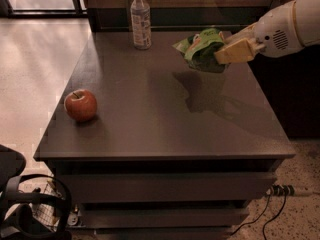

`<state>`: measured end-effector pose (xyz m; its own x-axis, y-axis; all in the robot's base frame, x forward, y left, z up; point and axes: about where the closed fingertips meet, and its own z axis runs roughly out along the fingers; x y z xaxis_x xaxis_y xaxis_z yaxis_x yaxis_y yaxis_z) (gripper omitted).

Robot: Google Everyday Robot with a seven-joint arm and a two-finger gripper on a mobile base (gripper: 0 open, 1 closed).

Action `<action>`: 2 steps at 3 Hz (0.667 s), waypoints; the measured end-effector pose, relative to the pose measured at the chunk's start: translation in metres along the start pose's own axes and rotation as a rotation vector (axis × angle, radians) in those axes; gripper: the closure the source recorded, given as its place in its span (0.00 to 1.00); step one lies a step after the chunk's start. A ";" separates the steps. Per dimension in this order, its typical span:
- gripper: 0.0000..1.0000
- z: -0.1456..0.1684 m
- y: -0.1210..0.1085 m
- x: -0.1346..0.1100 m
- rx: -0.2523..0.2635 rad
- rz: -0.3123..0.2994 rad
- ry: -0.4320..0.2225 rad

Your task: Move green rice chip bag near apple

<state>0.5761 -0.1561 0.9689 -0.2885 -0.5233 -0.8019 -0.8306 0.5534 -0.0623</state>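
Observation:
My gripper needs to let go of the green rice chip bag beside the red apple, toward the middle of the dark table [151,102].
The green rice chip bag [201,49], crinkled green foil with orange print, hangs in the air above the right rear part of the dark table [165,129]. My gripper [224,53] comes in from the right on a white arm and is shut on the bag's right side with tan fingers [239,50]. The bag's shadow lies on the table below it. The red apple [80,104] with a short stem sits near the table's left front edge, far from the bag.
A clear plastic bottle [141,19] with a white cap stands upright at the table's back edge, left of the bag. A dark counter runs behind and to the right. Cables [270,211] lie on the floor at the front right.

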 end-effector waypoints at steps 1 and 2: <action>1.00 0.024 0.030 -0.005 -0.120 -0.018 -0.018; 1.00 0.045 0.065 -0.019 -0.214 -0.068 -0.024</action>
<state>0.5496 -0.0808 0.9535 -0.2191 -0.5375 -0.8143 -0.9306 0.3660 0.0088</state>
